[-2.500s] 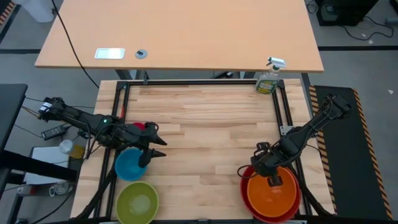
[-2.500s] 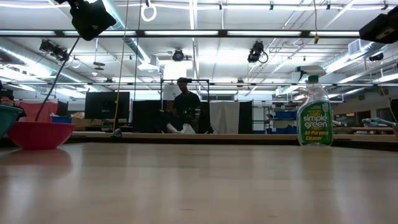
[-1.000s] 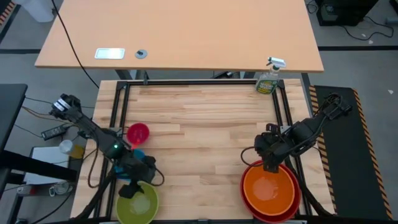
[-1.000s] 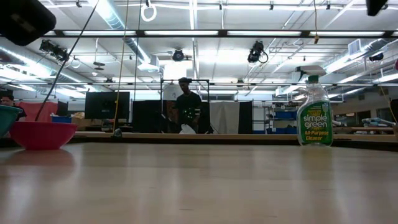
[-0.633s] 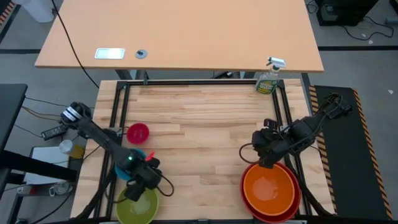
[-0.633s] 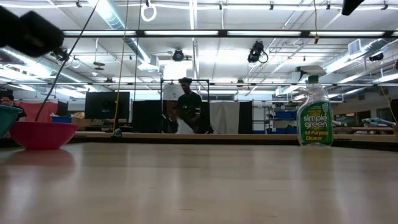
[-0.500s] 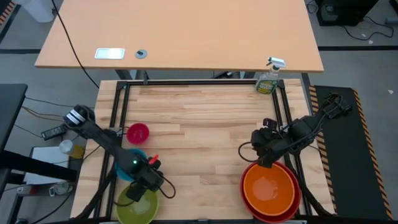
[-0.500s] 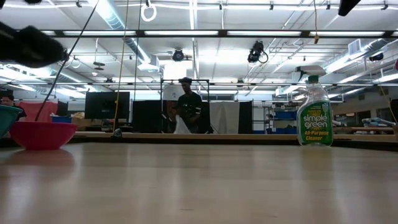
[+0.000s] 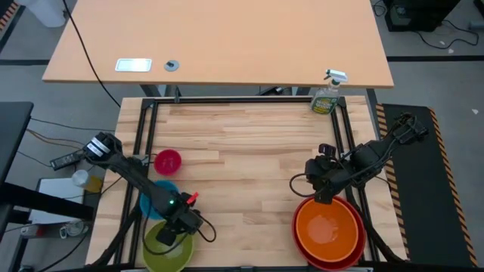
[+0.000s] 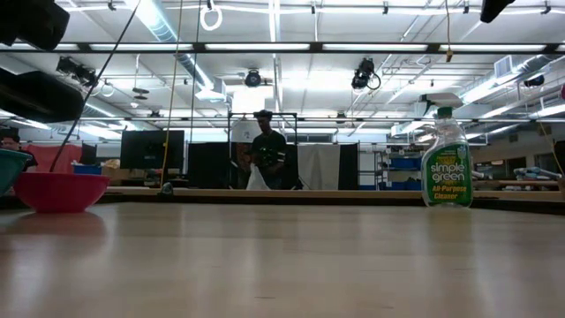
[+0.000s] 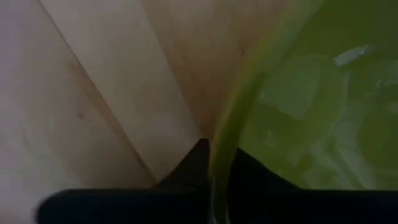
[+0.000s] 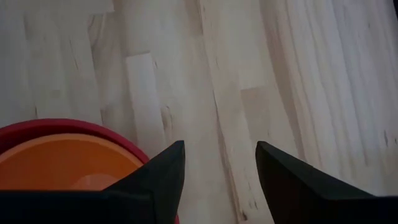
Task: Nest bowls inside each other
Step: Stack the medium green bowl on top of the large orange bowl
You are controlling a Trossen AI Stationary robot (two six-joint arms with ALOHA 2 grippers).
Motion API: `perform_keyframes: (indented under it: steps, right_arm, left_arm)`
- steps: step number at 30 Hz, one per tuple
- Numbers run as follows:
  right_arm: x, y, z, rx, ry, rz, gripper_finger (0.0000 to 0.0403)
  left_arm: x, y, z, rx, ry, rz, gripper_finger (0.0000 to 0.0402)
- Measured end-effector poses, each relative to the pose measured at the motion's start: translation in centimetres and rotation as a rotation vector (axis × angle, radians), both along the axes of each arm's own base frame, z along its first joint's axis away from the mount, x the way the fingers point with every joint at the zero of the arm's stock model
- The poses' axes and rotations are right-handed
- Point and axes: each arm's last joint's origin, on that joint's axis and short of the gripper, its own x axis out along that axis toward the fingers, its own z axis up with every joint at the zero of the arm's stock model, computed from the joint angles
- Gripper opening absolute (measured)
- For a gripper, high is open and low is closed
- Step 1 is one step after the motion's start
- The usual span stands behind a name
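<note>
My left gripper has the lime green bowl. It will let go of it over the bare wood in the middle of the table [image 9: 255,160], across from the small pink bowl.
The lime green bowl [image 9: 168,251] sits on its base at the table's near left corner. My left gripper [image 9: 171,231] is shut on its far rim. Just beyond it stands the blue bowl [image 9: 151,202], partly hidden by the left arm, and farther back the small pink bowl [image 9: 168,161] [image 10: 55,192]. The orange bowl [image 9: 327,230] sits nested in the red bowl [image 9: 299,227] at the near right. My right gripper [image 12: 217,165] hangs open above the red bowl's far rim, touching nothing. My left gripper pinches the lime green bowl's far rim [image 11: 222,134], one finger [image 11: 194,163] outside the wall and the other finger [image 11: 252,169] inside the bowl. The fingers come steeply from above. The bowl sits upright, and its base appears to be on the table.
A green spray bottle [image 9: 326,97] [image 10: 446,152] stands at the table's far right corner. Bare wood [image 9: 242,162] stretches between the two groups of bowls. A person stands in the room far behind the table in the low view.
My left gripper has gone toward the table's near edge and down, from over the blue bowl to the lime green bowl's far rim, tipping more steeply downward. The bowls have stayed where they were.
</note>
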Motion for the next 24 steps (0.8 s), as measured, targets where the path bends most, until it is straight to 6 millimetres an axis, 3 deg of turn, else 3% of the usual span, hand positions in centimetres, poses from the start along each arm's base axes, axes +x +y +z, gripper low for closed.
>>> perform_keyframes:
  steps: [2, 6, 11, 18, 24]
  right_arm:
    - [0.0, 0.0, 0.0, -0.005, -0.003, -0.001, 0.0203]
    - [0.0, 0.0, 0.0, -0.006, -0.006, -0.007, 0.0203]
    - [0.0, 0.0, 0.0, 0.026, -0.021, -0.086, 0.0203]
    - [0.9, -0.5, 0.1, 0.175, -0.021, -0.173, 0.0197]
    - [3.1, -1.0, -0.5, 0.249, -0.089, -0.349, 0.0186]
  left_arm:
    - [0.0, 0.0, 0.1, -0.033, 0.013, -0.001, 0.0012]
    - [0.2, 0.2, 0.2, -0.04, 0.024, 0.011, 0.0013]
    - [1.6, 1.4, 2.7, -0.078, -0.044, 0.068, 0.0009]
    - [5.5, 6.2, 7.0, -0.1, -0.144, 0.284, 0.0009]
    - [8.4, 11.3, 8.7, -0.013, -0.267, 0.7, 0.0009]
